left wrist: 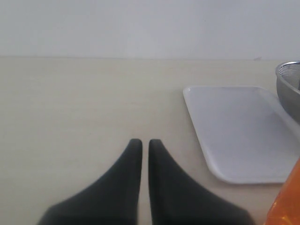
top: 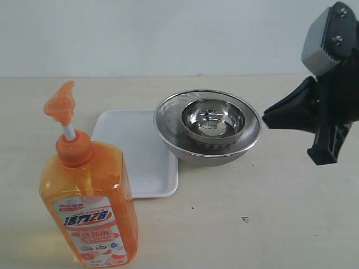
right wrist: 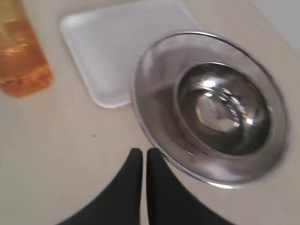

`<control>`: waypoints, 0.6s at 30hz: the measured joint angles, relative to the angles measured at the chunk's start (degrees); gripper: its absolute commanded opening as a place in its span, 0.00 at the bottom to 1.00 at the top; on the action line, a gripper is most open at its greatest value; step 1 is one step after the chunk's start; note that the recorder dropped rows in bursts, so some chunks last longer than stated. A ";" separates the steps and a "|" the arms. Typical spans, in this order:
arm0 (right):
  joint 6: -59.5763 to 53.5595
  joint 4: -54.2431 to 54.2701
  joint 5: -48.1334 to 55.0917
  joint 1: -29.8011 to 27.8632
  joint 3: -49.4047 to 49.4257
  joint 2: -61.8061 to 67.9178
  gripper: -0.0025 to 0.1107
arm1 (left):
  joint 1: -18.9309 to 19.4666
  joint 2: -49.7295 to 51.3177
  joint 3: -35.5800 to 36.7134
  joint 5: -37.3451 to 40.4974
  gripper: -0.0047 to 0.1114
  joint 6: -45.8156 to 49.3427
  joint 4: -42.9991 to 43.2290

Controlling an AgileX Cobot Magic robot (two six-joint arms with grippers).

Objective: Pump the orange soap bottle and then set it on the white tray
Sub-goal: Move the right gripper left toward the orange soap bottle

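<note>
The orange soap bottle's body is next for my right gripper to grab around the upper part of the label [top: 102, 208], below the pump head.
The orange soap bottle [top: 90, 207] stands upright at the front left, pump head [top: 60, 102] raised on its white stem. A sliver of it shows in the left wrist view [left wrist: 287, 199], and its lower body in the right wrist view [right wrist: 21, 51]. Behind it lies the white tray [top: 134, 151], bare, also seen in both wrist views [left wrist: 239, 131] [right wrist: 117, 42]. My right gripper [top: 266, 117] hangs in the air at the right, shut and holding nothing, its tips [right wrist: 142, 152] beside the bowl rim. The left gripper [left wrist: 142, 142] is shut and holding nothing above the table, left of the tray.
Two nested round steel bowls [top: 207, 128] stand right of the tray, touching its edge; they also show in the right wrist view [right wrist: 211, 103]. A small dark speck [top: 245, 219] lies on the beige table. A pale wall runs along the table's back.
</note>
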 measured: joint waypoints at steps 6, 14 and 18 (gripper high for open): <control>-8.75 6.33 9.05 0.09 -0.16 9.43 0.02 | 0.00 0.00 0.00 0.00 0.08 0.00 0.00; -20.66 10.61 18.66 2.14 -0.25 20.49 0.02 | 0.00 0.00 0.00 0.00 0.08 0.00 0.00; -23.96 14.21 16.78 6.00 0.66 24.90 0.02 | 0.00 0.00 0.00 0.00 0.08 0.00 0.00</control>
